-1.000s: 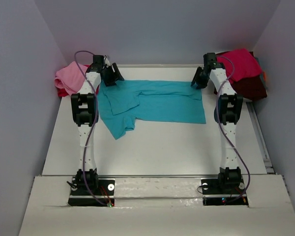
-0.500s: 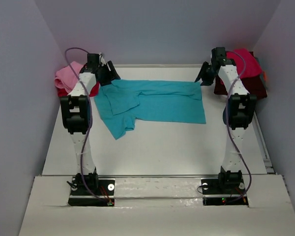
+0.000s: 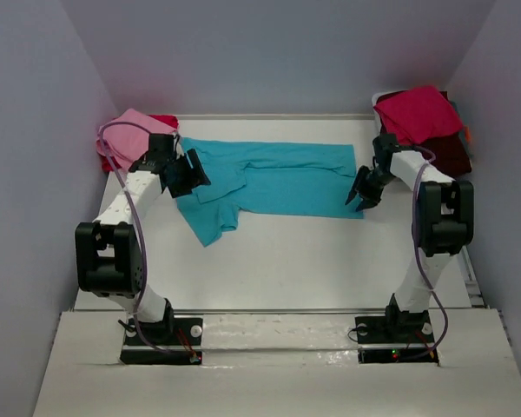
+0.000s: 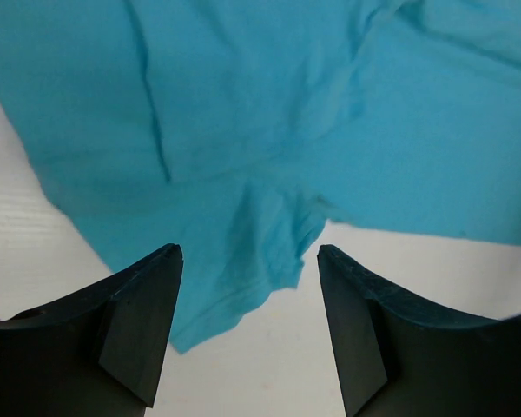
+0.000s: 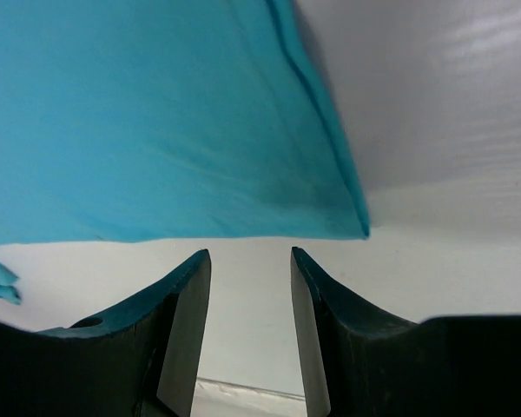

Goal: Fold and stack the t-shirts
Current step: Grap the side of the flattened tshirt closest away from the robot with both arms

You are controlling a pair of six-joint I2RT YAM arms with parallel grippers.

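Note:
The robot's left gripper should close on the sleeve's outer hem corner (image 3: 205, 244) (image 4: 181, 349), the tip of the turquoise t-shirt that reaches nearest to the robot.
A turquoise t-shirt (image 3: 278, 178) lies spread flat across the back half of the white table (image 3: 269, 261), one sleeve (image 3: 210, 224) pointing toward me. My left gripper (image 3: 189, 173) hovers open over the shirt's left end. In the left wrist view the sleeve hem (image 4: 243, 287) shows between the open left gripper (image 4: 247, 252), nothing held. My right gripper (image 3: 359, 193) is open at the shirt's near right corner. In the right wrist view that corner (image 5: 352, 221) lies just beyond the right gripper (image 5: 247, 254), over bare table.
A pink t-shirt (image 3: 126, 132) on a red one (image 3: 163, 121) is bunched at the back left corner. A crimson t-shirt (image 3: 418, 113) rests on a dark maroon one (image 3: 447, 156) at the back right. Grey walls close three sides.
Both grippers drew back from the shirt's far edge. The left one moved nearer, over the left sleeve. The right one swung down to the near right corner. The shirt stayed put.

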